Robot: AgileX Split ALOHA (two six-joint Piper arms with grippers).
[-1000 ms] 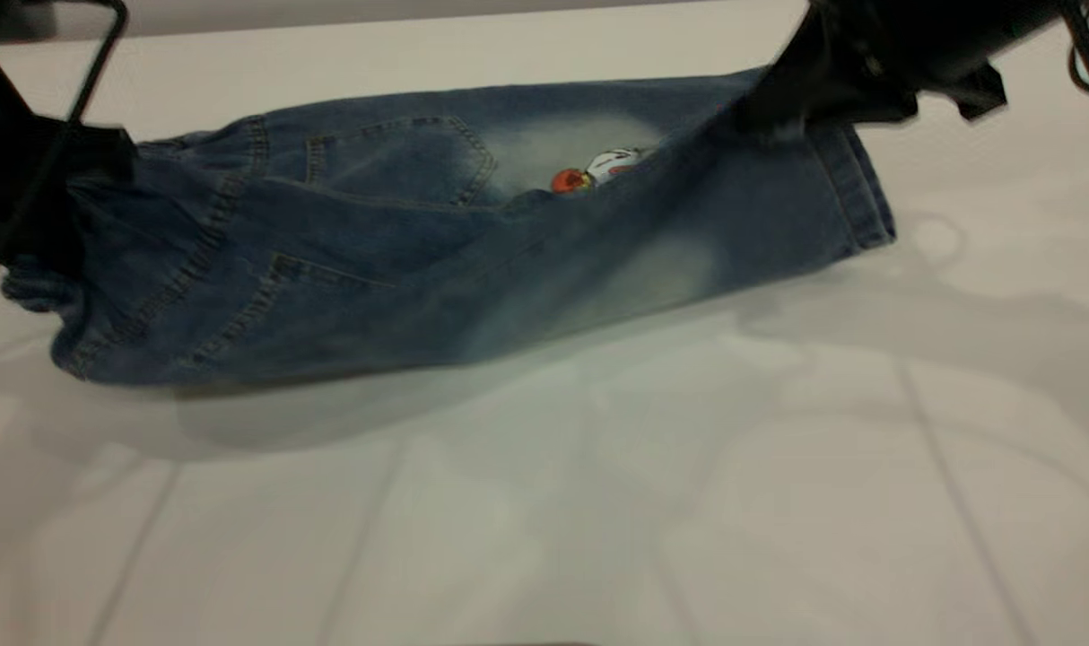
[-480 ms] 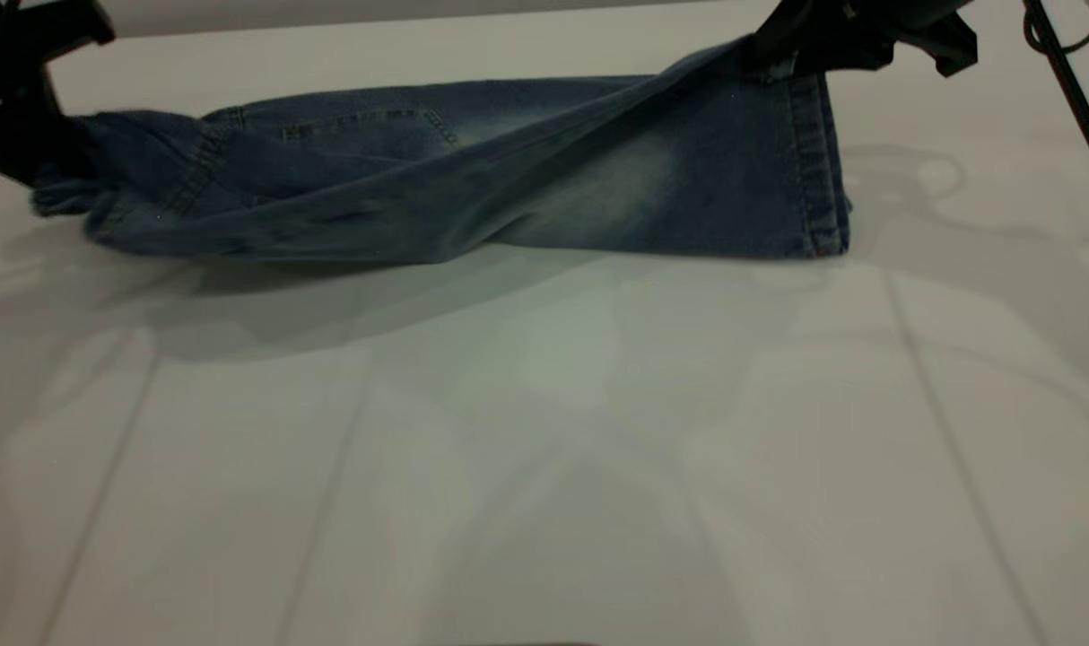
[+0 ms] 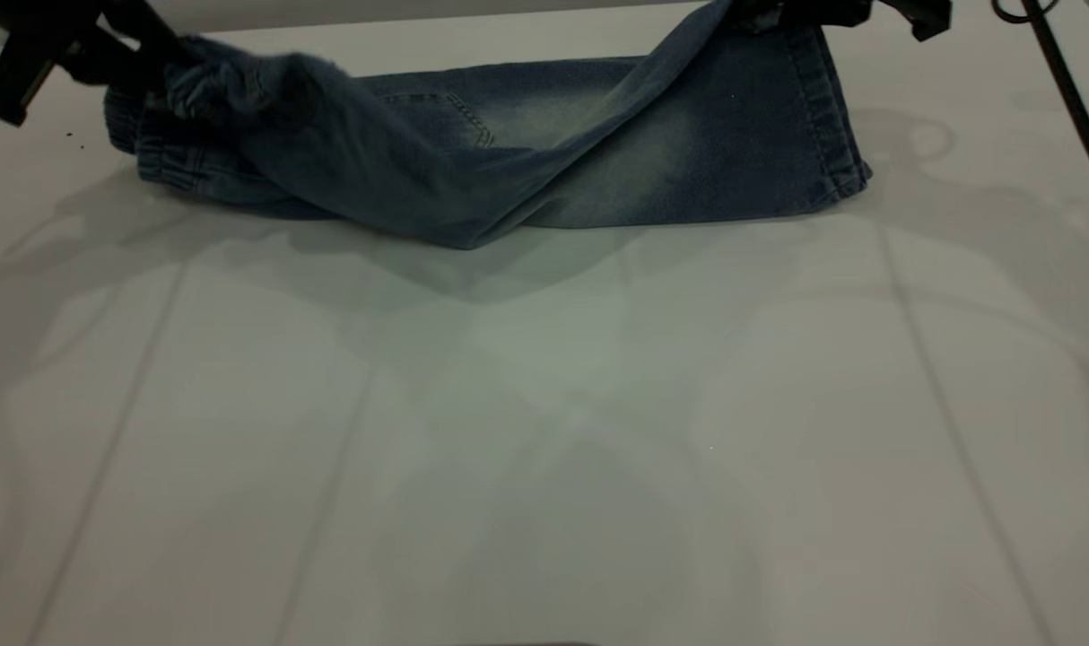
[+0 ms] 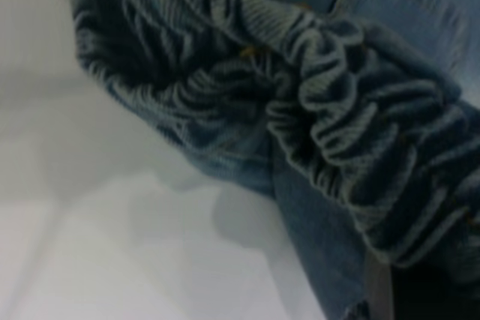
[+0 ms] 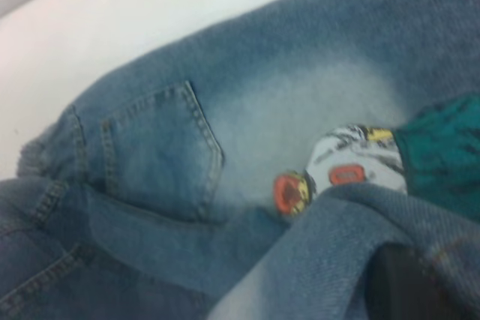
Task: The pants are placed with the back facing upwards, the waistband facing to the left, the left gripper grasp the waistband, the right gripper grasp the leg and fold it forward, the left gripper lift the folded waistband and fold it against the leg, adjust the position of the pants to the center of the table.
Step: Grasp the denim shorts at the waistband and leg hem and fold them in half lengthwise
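Observation:
My left gripper will release the raised waistband on the pants' lower layer (image 3: 209,56) close to the far edge of the table.
The blue denim pants (image 3: 509,170) lie folded lengthwise along the far side of the white table (image 3: 544,449). My left gripper (image 3: 141,54) is at the far left, shut on the ruffled waistband (image 3: 213,81) and holding it raised above the lower layer. In the left wrist view the gathered waistband (image 4: 330,110) bunches over a dark finger (image 4: 435,297). My right gripper (image 3: 769,11) is at the top edge of the view, right of centre, shut on the leg (image 3: 733,152) near its hem, lifted. The right wrist view shows a back pocket (image 5: 161,155), the cartoon print (image 5: 337,170) and a dark finger (image 5: 405,282) under denim.
A black cable (image 3: 1069,81) runs down the far right side of the table. Soft arm shadows fall across the tabletop in front of the pants. The table's far edge (image 3: 419,18) lies just behind the pants.
Both grippers have carried the near half of the pants up and away toward the far edge, over the other half. The print no longer shows in the exterior view.

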